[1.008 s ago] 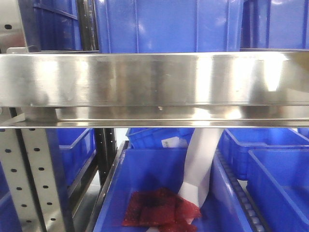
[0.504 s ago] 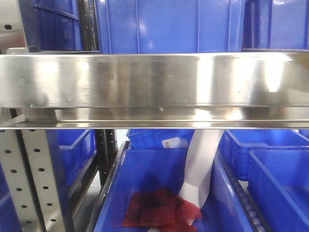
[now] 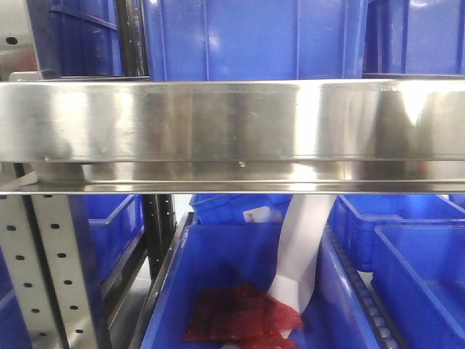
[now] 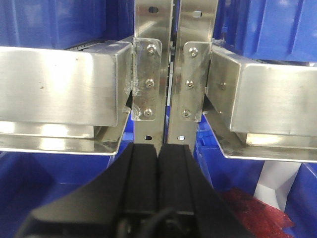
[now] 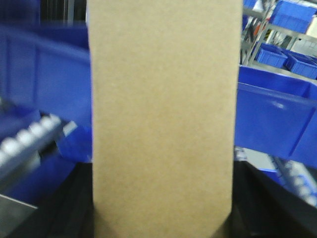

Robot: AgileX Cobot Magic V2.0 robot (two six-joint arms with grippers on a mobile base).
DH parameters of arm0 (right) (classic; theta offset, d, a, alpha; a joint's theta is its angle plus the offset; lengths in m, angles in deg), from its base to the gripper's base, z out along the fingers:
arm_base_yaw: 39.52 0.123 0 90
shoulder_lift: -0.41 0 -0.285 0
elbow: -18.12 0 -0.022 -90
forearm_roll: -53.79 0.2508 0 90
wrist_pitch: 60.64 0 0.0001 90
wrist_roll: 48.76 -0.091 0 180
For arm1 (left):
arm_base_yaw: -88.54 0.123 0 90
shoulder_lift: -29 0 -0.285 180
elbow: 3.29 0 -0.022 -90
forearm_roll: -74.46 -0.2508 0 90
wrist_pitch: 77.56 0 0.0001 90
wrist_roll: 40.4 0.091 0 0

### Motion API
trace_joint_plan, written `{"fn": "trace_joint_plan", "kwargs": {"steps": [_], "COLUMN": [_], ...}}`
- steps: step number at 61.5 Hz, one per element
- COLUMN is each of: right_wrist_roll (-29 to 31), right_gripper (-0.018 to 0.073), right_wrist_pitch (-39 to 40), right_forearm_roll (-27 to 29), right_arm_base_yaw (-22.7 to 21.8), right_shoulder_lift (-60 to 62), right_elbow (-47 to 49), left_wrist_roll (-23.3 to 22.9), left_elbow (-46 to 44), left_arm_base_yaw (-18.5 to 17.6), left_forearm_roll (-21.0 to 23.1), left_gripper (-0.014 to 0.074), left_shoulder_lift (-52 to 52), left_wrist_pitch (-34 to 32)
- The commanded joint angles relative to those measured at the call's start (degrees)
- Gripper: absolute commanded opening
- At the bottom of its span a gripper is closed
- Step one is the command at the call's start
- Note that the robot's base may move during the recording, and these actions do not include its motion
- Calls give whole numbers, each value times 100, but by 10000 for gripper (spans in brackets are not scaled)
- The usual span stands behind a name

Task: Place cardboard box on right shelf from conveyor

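Next, I release the cardboard box from my right gripper on the shelf, between the shelf's shiny steel edge and the middle blue bin (image 3: 314,67).
The cardboard box (image 5: 161,119), plain tan and unprinted, fills the middle of the right wrist view. My right gripper (image 5: 163,203) is shut on it, with a black finger (image 5: 67,208) on each side of its lower part. In the front view the right shelf (image 3: 232,120) shows as a broad shiny steel lip across the frame; neither arm nor the box appears there. My left gripper (image 4: 158,153) is shut and empty, its black fingers pressed together, facing two steel uprights (image 4: 171,69) between shelf ends. Conveyor rollers show at the left of the right wrist view.
Blue plastic bins (image 3: 254,40) stand on the shelf above the lip, with more below (image 3: 421,276). One lower bin holds a red mesh bag (image 3: 240,316) and a white paper strip (image 3: 301,251). A perforated grey upright (image 3: 62,269) stands at left. Blue bins (image 5: 277,119) flank the box.
Almost nothing has moved. The bright reflection at the right end of the shelf lip has shrunk a little.
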Motion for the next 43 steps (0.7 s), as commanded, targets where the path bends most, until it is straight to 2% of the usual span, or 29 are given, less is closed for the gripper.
{"fn": "trace_joint_plan", "kwargs": {"steps": [1,5,11,19,23,32,43], "right_wrist_roll": [957,1812,2654,3154,3392,3373,2875], "right_gripper": [58,58,58,58,58,58,58], "right_wrist_pitch": [605,630,634,652,718,1190,1393], "right_forearm_roll": [42,42,42,-3,-220,-1010,-1556], "right_arm_base_yaw": [-34,36,318,983,1341,1980,2249], "right_shoulder_lift": [-647,-1055,-1572,-2184,-2461,-3017,-3713], "right_elbow": [583,843,1126,1330,1349,1349,1547], "left_wrist_roll": [1,1,1,1,1,1,1], "left_elbow": [35,35,35,35,35,35,35], "left_arm_base_yaw": [-4,-4,-4,-4,-4,-4,-4], "left_forearm_roll": [34,34,34,34,34,34,34], "left_gripper": [-116,-115,-116,-116,-116,-116,-115], "left_shoulder_lift": [31,31,31,31,31,31,31], "left_wrist_pitch": [-488,-488,-488,-488,-488,-488,-488]}}
